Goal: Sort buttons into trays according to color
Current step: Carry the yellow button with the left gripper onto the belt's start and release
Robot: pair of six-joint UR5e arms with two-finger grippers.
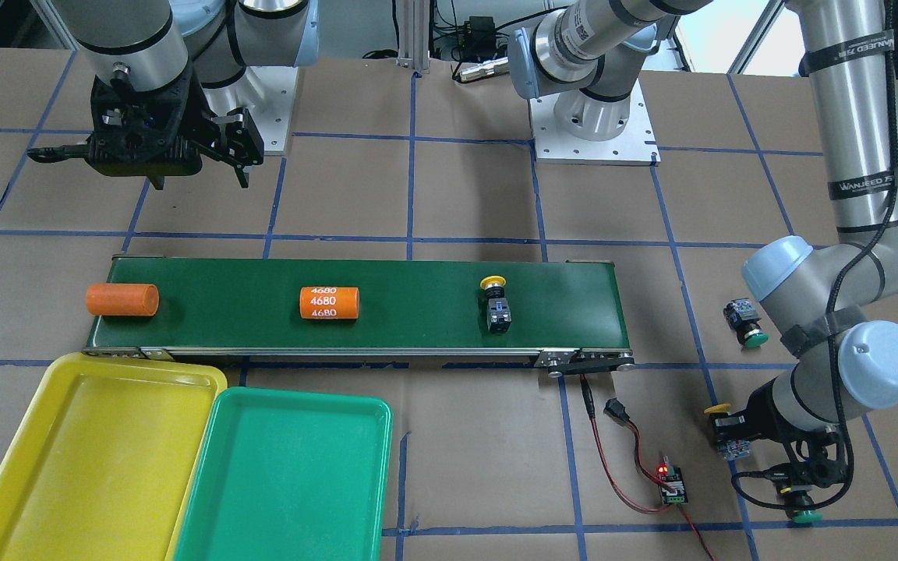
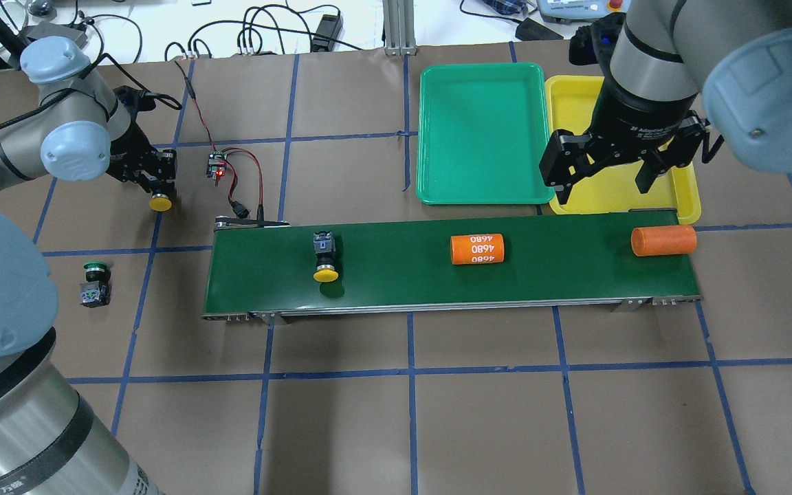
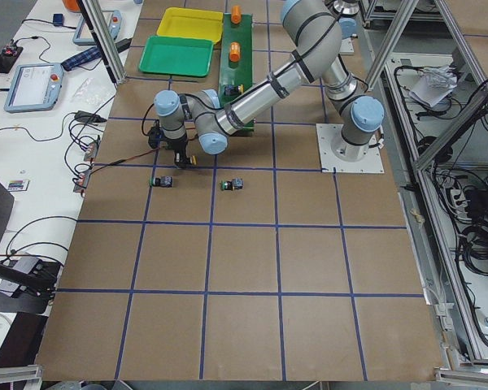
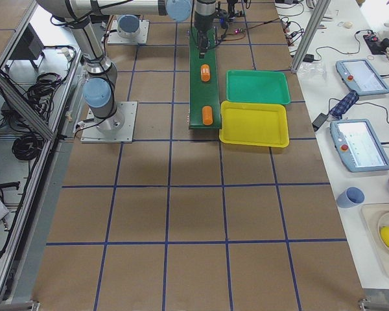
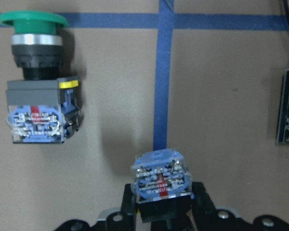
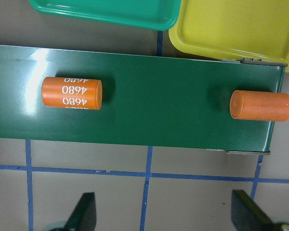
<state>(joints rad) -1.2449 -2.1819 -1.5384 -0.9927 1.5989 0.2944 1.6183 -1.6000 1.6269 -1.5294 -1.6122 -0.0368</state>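
I will use my left gripper to set the yellow-capped button down on the dark-green conveyor belt's end (image 1: 597,319) near the red wires.
My left gripper (image 2: 154,180) is shut on a yellow-capped button (image 2: 161,202), held low over the paper left of the belt. The wrist view shows that button's blue terminal end (image 5: 161,175) clamped between the fingers. A green button (image 5: 38,82) lies on its side just beside it. Another green button (image 2: 95,282) lies nearer the robot. A second yellow button (image 2: 325,258) lies on the belt's left part. My right gripper (image 2: 606,168) hangs open and empty high above the belt, between the two orange cylinders. Beside the yellow tray sits the green tray (image 2: 482,130); both trays hold nothing.
The dark-green conveyor belt (image 2: 396,268) carries an orange cylinder marked 4680 (image 2: 477,249) and a plain orange cylinder (image 2: 663,241). A small circuit board (image 2: 216,167) with red wires lies just right of my left gripper. The table is brown paper with blue tape lines.
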